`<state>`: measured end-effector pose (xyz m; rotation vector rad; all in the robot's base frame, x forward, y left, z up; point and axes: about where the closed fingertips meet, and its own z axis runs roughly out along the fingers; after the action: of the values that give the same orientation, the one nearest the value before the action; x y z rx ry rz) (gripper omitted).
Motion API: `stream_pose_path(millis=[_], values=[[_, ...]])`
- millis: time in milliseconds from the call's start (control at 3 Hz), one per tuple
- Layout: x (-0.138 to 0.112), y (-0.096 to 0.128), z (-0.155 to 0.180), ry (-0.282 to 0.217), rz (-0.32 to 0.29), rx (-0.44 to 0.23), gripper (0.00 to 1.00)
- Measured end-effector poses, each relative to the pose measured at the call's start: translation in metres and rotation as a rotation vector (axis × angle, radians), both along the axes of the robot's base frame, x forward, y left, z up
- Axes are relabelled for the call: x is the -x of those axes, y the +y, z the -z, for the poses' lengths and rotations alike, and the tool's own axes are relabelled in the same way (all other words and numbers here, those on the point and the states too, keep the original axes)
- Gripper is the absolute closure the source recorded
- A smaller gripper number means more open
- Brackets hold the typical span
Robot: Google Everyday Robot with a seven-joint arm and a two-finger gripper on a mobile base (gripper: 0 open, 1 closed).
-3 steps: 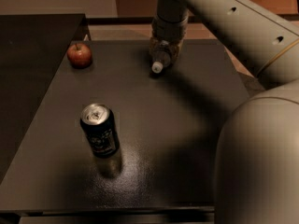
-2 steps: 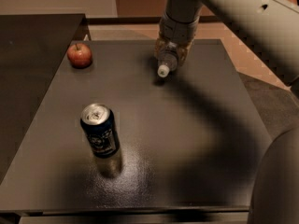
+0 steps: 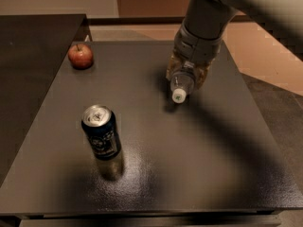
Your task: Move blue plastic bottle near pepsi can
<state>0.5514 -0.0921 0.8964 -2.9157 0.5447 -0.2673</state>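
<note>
Next, I release the blue plastic bottle from my gripper close beside the pepsi can [image 3: 153, 152], on the side of the can that faces the tan floor.
The pepsi can [image 3: 101, 135] stands upright on the dark table [image 3: 189, 164], left of centre, silver top up. The clear plastic bottle [image 3: 182, 82] is held by my gripper [image 3: 188, 74], white cap pointing toward the camera and down, lifted a little above the table's middle right. The gripper is shut on the bottle, its fingers either side of the body. The bottle is well to the right of and behind the can, apart from it.
A red apple [image 3: 80, 56] sits at the table's back left corner. A second dark surface [image 3: 33, 41] adjoins on the left. The table's right edge drops to a tan floor [image 3: 279, 60].
The gripper has carried the bottle from the table's back toward the front and middle, closer to the can. The can and the apple have not moved.
</note>
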Motion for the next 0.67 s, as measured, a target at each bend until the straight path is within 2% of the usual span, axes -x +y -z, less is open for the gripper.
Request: stream_pose_path(millis=[667], values=[[0.098, 0.013, 0.014, 0.067, -0.096, 0.008, 1.0]])
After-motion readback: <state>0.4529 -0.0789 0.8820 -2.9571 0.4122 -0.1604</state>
